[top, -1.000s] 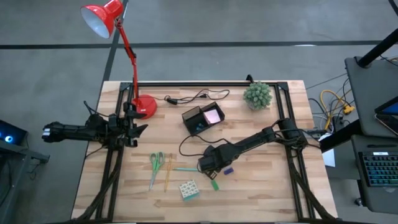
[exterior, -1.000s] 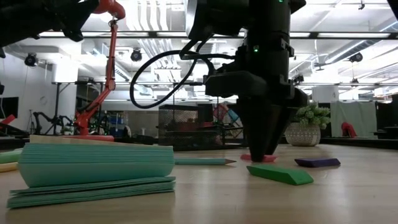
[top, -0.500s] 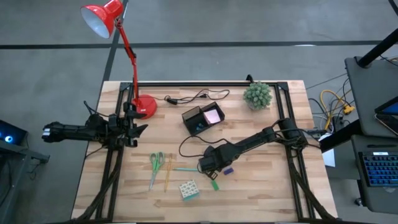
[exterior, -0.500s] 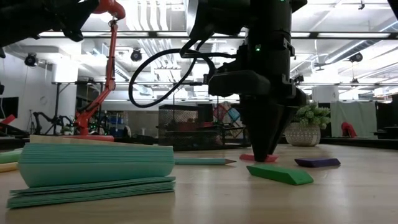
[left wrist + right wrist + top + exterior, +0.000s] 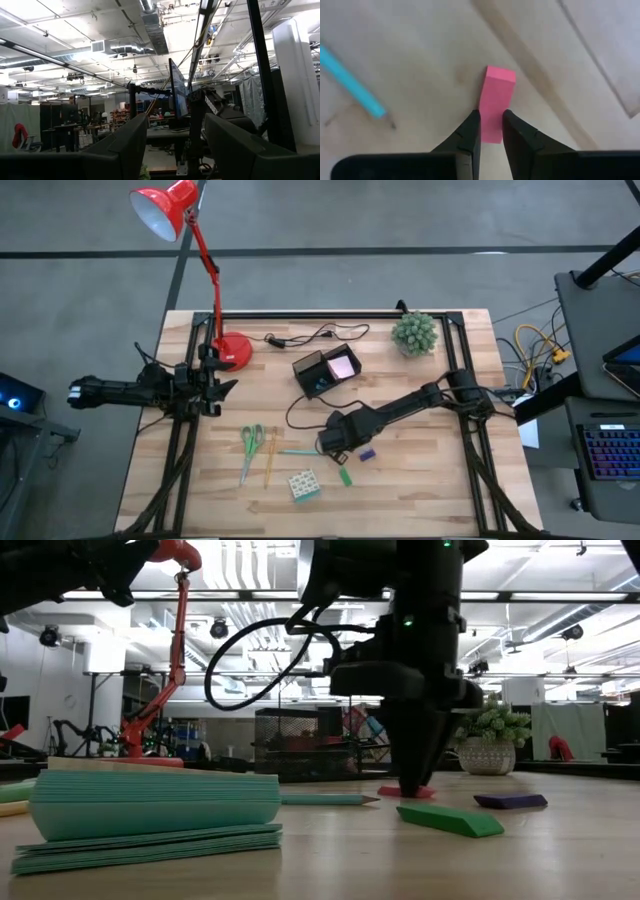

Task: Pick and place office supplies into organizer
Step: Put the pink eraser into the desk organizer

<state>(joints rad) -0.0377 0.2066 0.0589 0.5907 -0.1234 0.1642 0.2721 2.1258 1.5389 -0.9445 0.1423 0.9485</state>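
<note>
Next, my right gripper lets go of the pink eraser in the black organizer's near tray [image 5: 322, 380], next to the small blue clip.
My right gripper [image 5: 335, 446] points down at the table's middle, shut on the pink eraser [image 5: 496, 102], a small pink block that lies on the wood [image 5: 405, 792]. Close by lie the green eraser [image 5: 345, 477], the blue eraser [image 5: 367, 453] and the teal pencil [image 5: 297, 451]. Farther left are the yellow pencil [image 5: 270, 462] and the green-handled scissors [image 5: 250, 445], with the stack of teal paper notes [image 5: 303, 485] nearer the near edge. The black organizer [image 5: 318, 372] stands beyond them with a pink pad [image 5: 342, 366] in it. My left gripper [image 5: 215, 385] waits open at the left. My right gripper pinches the pink eraser between its two fingers [image 5: 472, 131], one on each long side, near one end of the block [image 5: 491, 131]. The fingers come from above, pointing down, and lie across it. The eraser rests flat on the table [image 5: 405, 792].
The red lamp's base [image 5: 233, 350] and its black cord [image 5: 310, 336] sit at the far left. A small green plant [image 5: 414, 332] stands at the far right. Bare wood lies to the right of the erasers [image 5: 430, 470].
My right gripper has shifted slightly toward the table's left while staying down at the table. The pink eraser has slid along the table with it by a small amount.
</note>
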